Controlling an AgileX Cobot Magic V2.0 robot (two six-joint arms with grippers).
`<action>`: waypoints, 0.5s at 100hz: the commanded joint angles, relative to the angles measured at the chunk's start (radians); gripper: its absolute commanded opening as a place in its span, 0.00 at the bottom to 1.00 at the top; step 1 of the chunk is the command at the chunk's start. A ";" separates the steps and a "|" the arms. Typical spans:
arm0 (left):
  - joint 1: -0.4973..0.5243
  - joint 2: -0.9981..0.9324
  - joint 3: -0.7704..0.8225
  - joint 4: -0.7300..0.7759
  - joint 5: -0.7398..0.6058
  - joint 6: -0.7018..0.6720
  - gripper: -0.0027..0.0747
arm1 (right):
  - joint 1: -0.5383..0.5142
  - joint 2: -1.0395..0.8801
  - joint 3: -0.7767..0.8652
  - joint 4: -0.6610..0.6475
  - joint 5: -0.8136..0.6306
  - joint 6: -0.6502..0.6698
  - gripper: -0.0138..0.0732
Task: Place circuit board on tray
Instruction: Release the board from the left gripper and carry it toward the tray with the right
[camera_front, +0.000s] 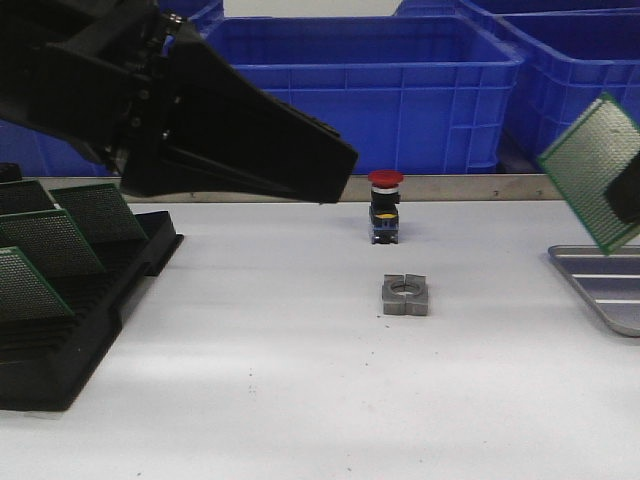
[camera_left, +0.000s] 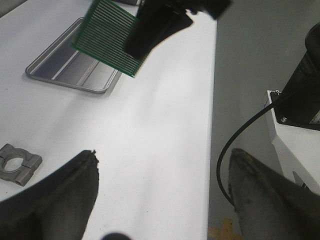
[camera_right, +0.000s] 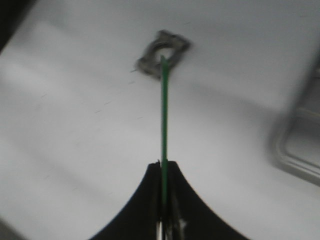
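Observation:
The green circuit board, now hanging tilted above the tray, will go down from my right gripper inside the silver-grey tray's end (camera_front: 611, 287) nearest the grey metal clamp block.
A green circuit board (camera_front: 590, 170) hangs tilted in the air at the right, above the near-left end of the silver-grey tray (camera_front: 600, 285). My right gripper (camera_right: 164, 165) is shut on the board (camera_right: 164, 115), which shows edge-on there. In the left wrist view the board (camera_left: 105, 37) hovers over the tray (camera_left: 65, 70) without touching it. High over the table's left half, my left gripper (camera_left: 162, 160) is open with nothing between its fingers, and it fills the upper left of the front view (camera_front: 335, 170).
A black slotted rack (camera_front: 70, 330) holding several green boards stands at the left. A red-capped push button (camera_front: 385, 205) and a grey metal clamp block (camera_front: 405, 295) sit mid-table. Big blue bins (camera_front: 370, 80) line the back. The table's near edge (camera_left: 212, 125) runs beside the tray.

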 joint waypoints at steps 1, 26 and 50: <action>0.003 -0.035 -0.029 -0.059 0.055 -0.008 0.69 | -0.089 0.042 -0.031 0.018 -0.088 0.002 0.08; 0.003 -0.035 -0.029 -0.059 0.055 -0.008 0.69 | -0.217 0.266 -0.133 0.018 -0.122 0.002 0.08; 0.003 -0.035 -0.029 -0.059 0.055 -0.008 0.69 | -0.222 0.475 -0.257 0.018 -0.065 0.002 0.08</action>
